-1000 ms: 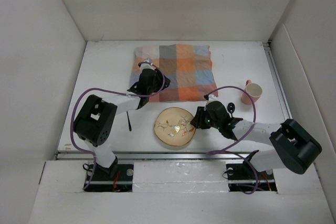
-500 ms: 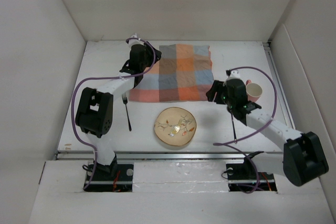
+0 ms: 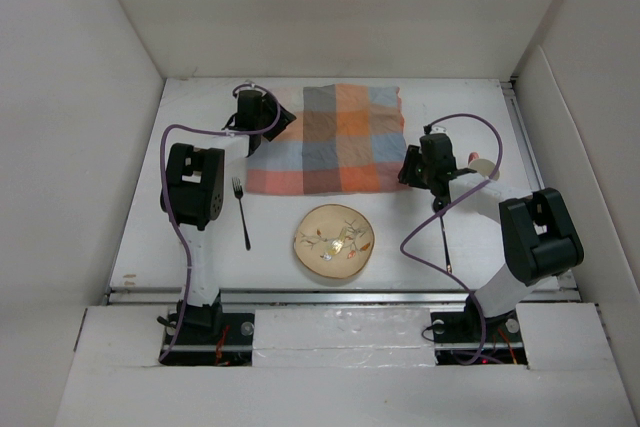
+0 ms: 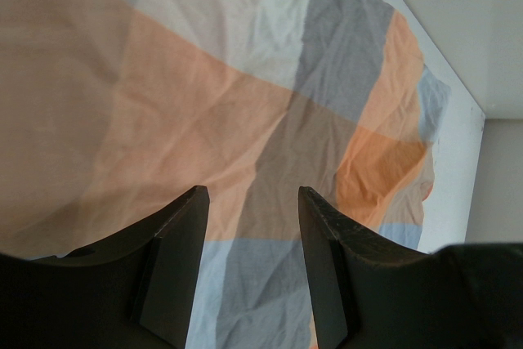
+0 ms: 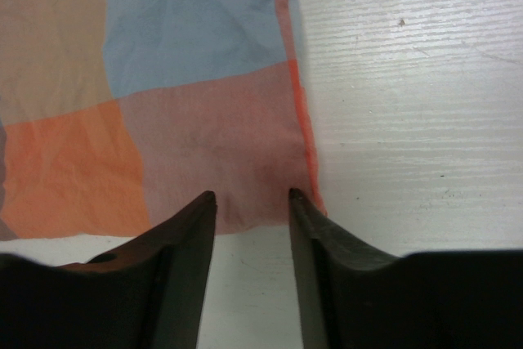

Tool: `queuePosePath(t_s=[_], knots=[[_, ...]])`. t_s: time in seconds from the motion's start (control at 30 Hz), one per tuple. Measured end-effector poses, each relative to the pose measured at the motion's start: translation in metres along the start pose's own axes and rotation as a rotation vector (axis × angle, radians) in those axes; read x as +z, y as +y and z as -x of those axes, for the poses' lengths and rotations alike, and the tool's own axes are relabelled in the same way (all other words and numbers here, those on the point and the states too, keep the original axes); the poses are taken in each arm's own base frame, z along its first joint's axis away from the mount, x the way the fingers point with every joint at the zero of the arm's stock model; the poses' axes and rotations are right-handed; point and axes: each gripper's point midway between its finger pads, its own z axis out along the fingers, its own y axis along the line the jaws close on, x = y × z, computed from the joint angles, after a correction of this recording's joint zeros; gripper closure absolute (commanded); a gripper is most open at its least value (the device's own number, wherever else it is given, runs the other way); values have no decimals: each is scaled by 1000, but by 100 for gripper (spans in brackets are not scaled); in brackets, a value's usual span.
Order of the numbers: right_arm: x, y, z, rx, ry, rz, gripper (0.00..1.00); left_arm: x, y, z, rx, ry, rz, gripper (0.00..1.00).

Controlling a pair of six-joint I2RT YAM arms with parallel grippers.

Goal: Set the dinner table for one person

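The checked cloth's near edge slants back at its pink corner. My right gripper should pinch that corner (image 5: pixel 265 208) and pull it straight before it takes the plate.
The checked cloth (image 3: pixel 330 137) lies spread at the back of the white dinner table (image 3: pixel 200 247). My left gripper (image 3: pixel 277 127) hovers open over the cloth's far left part; in the left wrist view its jaws (image 4: pixel 249 202) stand apart above the cloth (image 4: pixel 204 96) with nothing between them. My right gripper (image 3: pixel 406 168) is at the cloth's near right corner; the right wrist view shows it (image 5: pixel 252 197) open, straddling that pink corner (image 5: pixel 221 153). A patterned plate (image 3: pixel 334 240) sits in front of the cloth, with a fork (image 3: pixel 241 212) to its left and a black spoon (image 3: pixel 443 237) to its right.
A pink cup (image 3: pixel 484 169) stands right of the right gripper, partly hidden by the arm. White walls enclose the table on the left, back and right. Purple cables loop from both arms above the table.
My right arm left the plate and swung back to the cloth's near right corner; the spoon now lies on the table. My left arm reached farther back along the cloth's left side.
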Motion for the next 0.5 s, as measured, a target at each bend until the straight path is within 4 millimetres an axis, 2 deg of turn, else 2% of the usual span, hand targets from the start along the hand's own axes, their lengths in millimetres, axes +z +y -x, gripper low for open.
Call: queuePosePath(t_s=[0.07, 0.13, 0.2, 0.23, 0.27, 0.33, 0.43, 0.47, 0.5], knots=[[0, -1, 0, 6, 1, -3, 61, -1, 10, -2, -33, 14, 7, 55], [0, -3, 0, 6, 3, -7, 71, -2, 18, -2, -57, 20, 11, 55], [0, -6, -1, 9, 9, -13, 75, -3, 27, -5, -76, 23, 17, 55], [-1, -6, -2, 10, 12, -15, 79, -3, 31, -7, -81, 25, 20, 55], [-1, -8, -3, 12, 19, -18, 88, -4, 35, -10, -86, 29, 26, 55], [-2, -11, -5, 14, 32, -26, 88, -5, 42, -18, -94, 42, 38, 55], [-5, -14, -10, 18, 48, -28, 51, -7, 42, -20, -97, 41, 29, 55], [-8, -14, -10, 24, 45, -28, 32, -8, 42, -21, -97, 40, 29, 55], [-12, -16, -11, 31, 39, -27, 28, -10, 42, -21, -96, 40, 28, 55]])
